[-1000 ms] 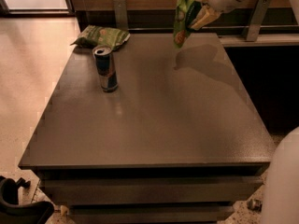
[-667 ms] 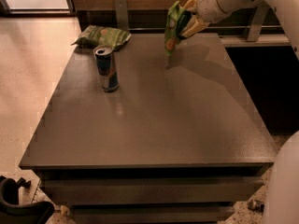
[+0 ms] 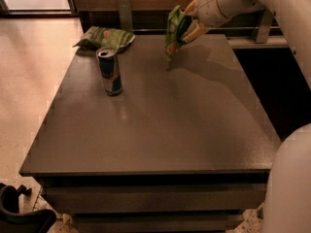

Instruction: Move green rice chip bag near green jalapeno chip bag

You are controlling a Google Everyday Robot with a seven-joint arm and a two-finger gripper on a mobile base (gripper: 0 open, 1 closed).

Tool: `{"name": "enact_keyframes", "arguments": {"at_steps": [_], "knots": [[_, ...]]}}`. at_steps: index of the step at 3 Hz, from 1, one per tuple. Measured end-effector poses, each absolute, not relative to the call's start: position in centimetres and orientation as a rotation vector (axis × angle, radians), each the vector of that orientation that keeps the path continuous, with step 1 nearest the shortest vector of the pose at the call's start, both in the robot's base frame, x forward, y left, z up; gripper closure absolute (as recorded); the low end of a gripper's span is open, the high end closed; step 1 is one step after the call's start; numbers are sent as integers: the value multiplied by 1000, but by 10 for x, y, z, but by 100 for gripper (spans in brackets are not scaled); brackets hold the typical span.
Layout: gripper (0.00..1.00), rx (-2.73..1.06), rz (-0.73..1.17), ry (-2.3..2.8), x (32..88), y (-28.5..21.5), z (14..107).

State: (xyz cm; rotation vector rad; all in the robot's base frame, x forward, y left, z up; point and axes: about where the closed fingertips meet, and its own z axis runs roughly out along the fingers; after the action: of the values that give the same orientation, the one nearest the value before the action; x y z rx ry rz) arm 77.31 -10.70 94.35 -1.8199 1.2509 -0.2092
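Note:
My gripper has the green rice chip bag, now just above the table's far side. It will release that bag next to the inner end of the green jalapeno chip bag [image 3: 137,58].
My gripper [image 3: 188,21] is at the far side of the dark table [image 3: 155,130], shut on the green rice chip bag [image 3: 172,35]. The bright green bag hangs from the fingers, its lower tip just above the table top. The green jalapeno chip bag [image 3: 104,37], duller olive with pale mottled print, lies flat at the table's far left corner, well left of the held bag.
A tall blue and silver drink can [image 3: 110,71] stands upright on the left part of the table, just in front of the jalapeno bag. My white arm [image 3: 272,4] reaches in from the upper right. Tiled floor [image 3: 29,81] lies to the left.
My gripper has carried the rice chip bag leftward along the far edge, toward the jalapeno bag. The can and the jalapeno bag have not moved.

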Motion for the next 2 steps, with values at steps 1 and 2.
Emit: {"name": "enact_keyframes", "arguments": {"at_steps": [1,2], "knots": [[100,-1851,-110,1205,785,-71,913],[100,-1892,-34,1156,797,-35,888]]}}
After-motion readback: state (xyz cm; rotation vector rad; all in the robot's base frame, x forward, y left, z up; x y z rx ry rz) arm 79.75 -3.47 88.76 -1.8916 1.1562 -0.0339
